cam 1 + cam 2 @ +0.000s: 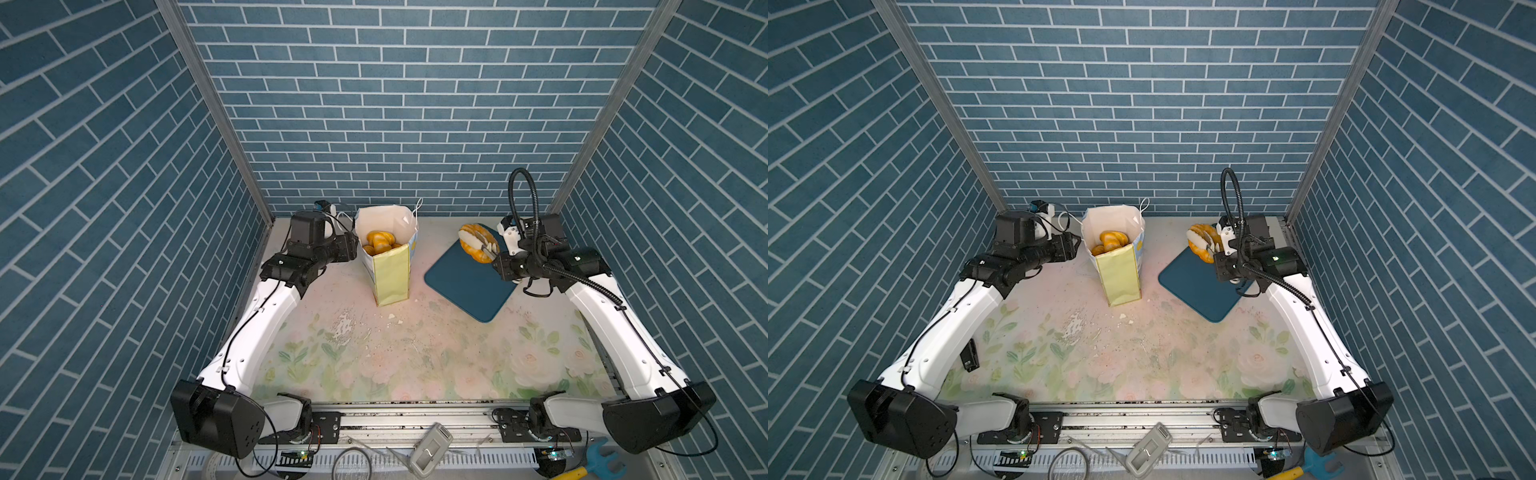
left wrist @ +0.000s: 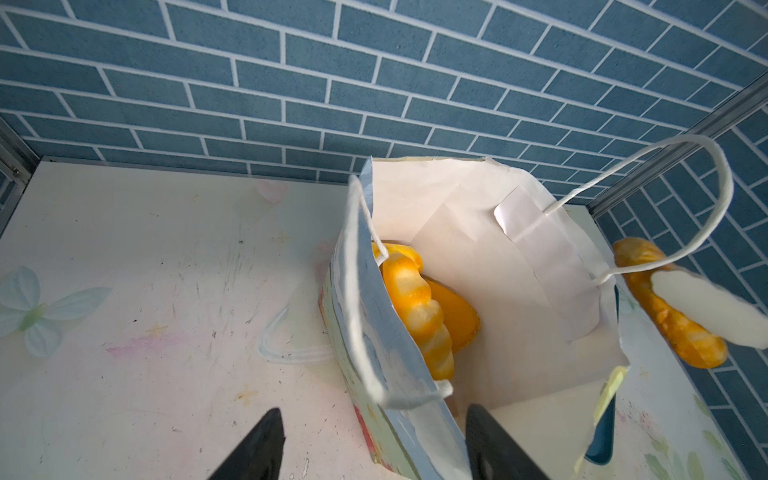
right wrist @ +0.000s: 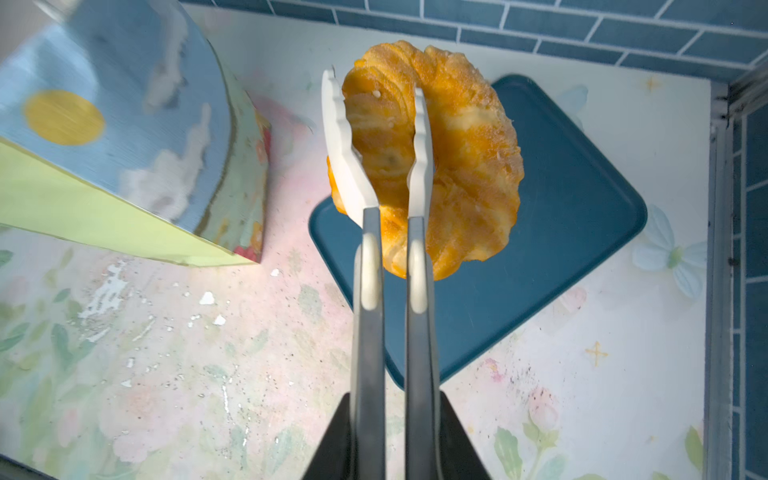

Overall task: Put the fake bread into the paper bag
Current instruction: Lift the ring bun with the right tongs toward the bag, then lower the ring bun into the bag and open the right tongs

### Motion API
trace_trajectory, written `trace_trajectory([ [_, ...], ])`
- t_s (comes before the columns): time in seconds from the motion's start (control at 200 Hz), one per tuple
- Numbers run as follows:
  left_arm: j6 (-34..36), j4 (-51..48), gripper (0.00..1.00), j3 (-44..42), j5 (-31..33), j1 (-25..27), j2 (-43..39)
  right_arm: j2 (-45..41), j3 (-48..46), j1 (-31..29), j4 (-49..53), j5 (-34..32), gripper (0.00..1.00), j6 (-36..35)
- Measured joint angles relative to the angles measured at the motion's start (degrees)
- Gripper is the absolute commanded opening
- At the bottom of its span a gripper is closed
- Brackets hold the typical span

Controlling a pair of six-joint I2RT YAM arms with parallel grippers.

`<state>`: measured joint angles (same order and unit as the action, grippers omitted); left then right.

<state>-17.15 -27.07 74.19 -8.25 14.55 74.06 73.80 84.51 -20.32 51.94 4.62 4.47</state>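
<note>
Next, I drop the ring-shaped fake bread, now held above the tray's far corner, with my right gripper on top of the fake breads inside the paper bag (image 1: 378, 232).
The paper bag (image 1: 390, 274) (image 1: 1119, 274) stands upright at the back of the table, its mouth open, with several fake breads (image 1: 380, 241) (image 2: 415, 299) inside. My left gripper (image 2: 374, 444) (image 1: 353, 245) is open at the bag's left side, both fingers outside the wall. My right gripper (image 3: 392, 436) (image 1: 498, 266) is shut on grey tongs (image 3: 370, 332). Their white tips pinch a ring-shaped fake bread (image 3: 465, 166) (image 1: 471, 230) (image 1: 1198, 230), held on edge in the air above the tray's far corner, to the right of the bag.
A dark blue tray (image 1: 465, 282) (image 1: 1196, 282) (image 3: 582, 187) lies bare on the floral table (image 1: 415, 353), right of the bag. White flakes (image 1: 345, 328) dot the table in front of the bag. Blue brick walls close in the back and sides. A grey device (image 1: 430, 451) sits on the front rail.
</note>
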Motion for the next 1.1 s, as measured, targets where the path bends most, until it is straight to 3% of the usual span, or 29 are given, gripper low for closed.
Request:
trace_trajectory([
  [0.28, 0.0, 0.0, 0.71, 0.0, -0.4, 0.0, 0.9, 1.5, 13.2, -5.3, -0.2, 1.1, 0.08, -3.1],
  [0.57, 0.0, 0.0, 0.7, 0.0, -0.5, 0.0, 0.9, 10.8, 26.9, -14.8, -2.1, 3.4, 0.08, -10.0],
  [0.86, 0.0, 0.0, 0.71, 0.0, -0.5, 0.0, 0.8, 20.4, 31.6, -22.4, -3.1, 5.2, 0.08, -17.0],
  [1.1, 0.0, 0.0, 0.7, -1.0, -0.3, 0.0, -0.4, 26.6, 32.2, -22.8, -3.1, 3.7, 0.09, -19.1],
])
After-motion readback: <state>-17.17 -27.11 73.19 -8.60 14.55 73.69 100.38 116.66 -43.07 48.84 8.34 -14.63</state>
